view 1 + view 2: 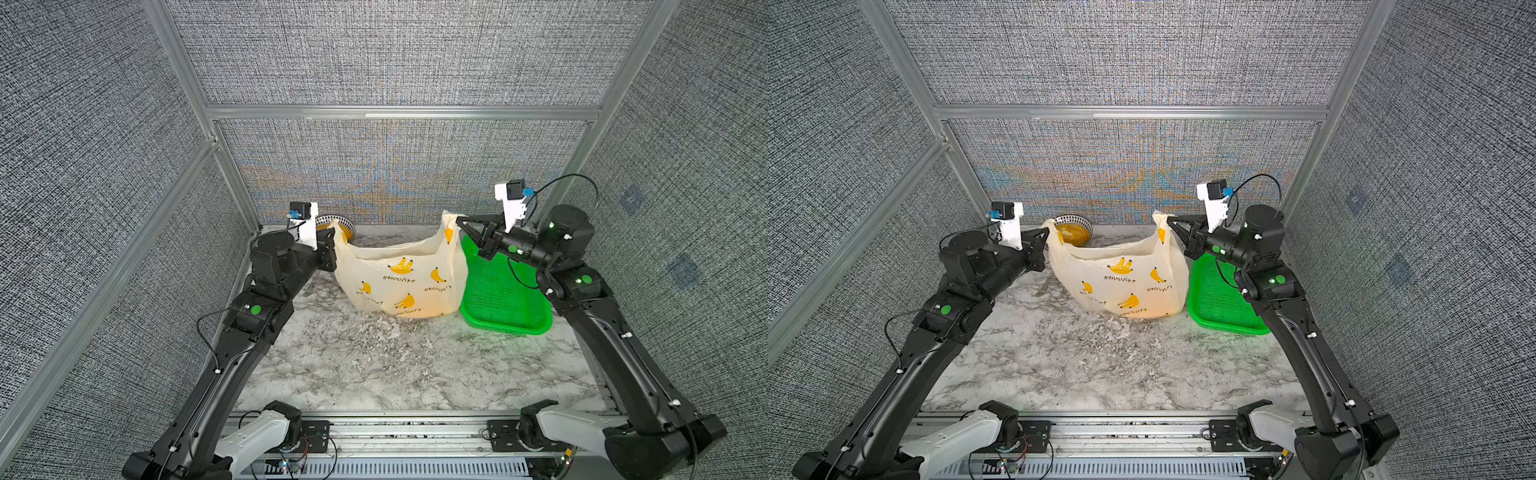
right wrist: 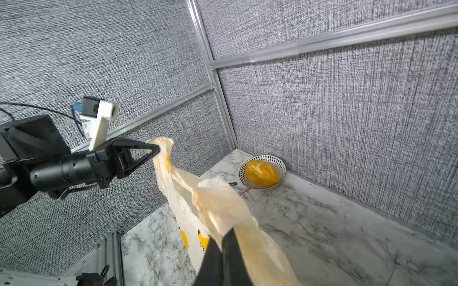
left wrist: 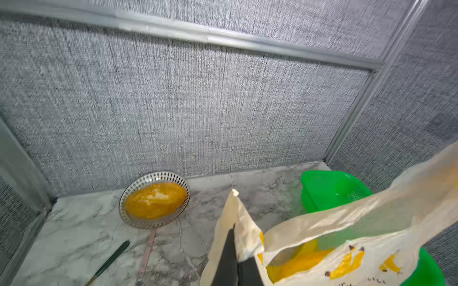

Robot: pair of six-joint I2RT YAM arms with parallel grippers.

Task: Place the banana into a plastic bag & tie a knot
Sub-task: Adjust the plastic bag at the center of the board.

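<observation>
I am pinching the plastic bag's handle near the handle's top end with my right gripper, so next I open it and take that handle lower down (image 1: 450,241) before I tie the knot.
The cream plastic bag (image 1: 401,282) (image 1: 1125,278), printed with yellow bananas, hangs stretched between both arms, its bottom on the marble table. My left gripper (image 1: 333,229) (image 1: 1047,230) (image 3: 234,226) (image 2: 157,148) is shut on the left handle loop. My right gripper (image 1: 459,219) (image 1: 1169,221) (image 2: 231,229) is shut on the right handle loop. The bag's mouth gapes between them. Through it the banana (image 3: 304,260) shows as a yellow shape inside. No knot is in view, and the two handles are held far apart.
A patterned bowl (image 1: 1073,230) (image 3: 155,199) (image 2: 262,172) of yellow food sits at the back wall behind the left handle. A dark stick (image 3: 111,260) and a pink one (image 3: 147,250) lie near it. A green mesh basket (image 1: 503,299) (image 1: 1221,303) stands right of the bag.
</observation>
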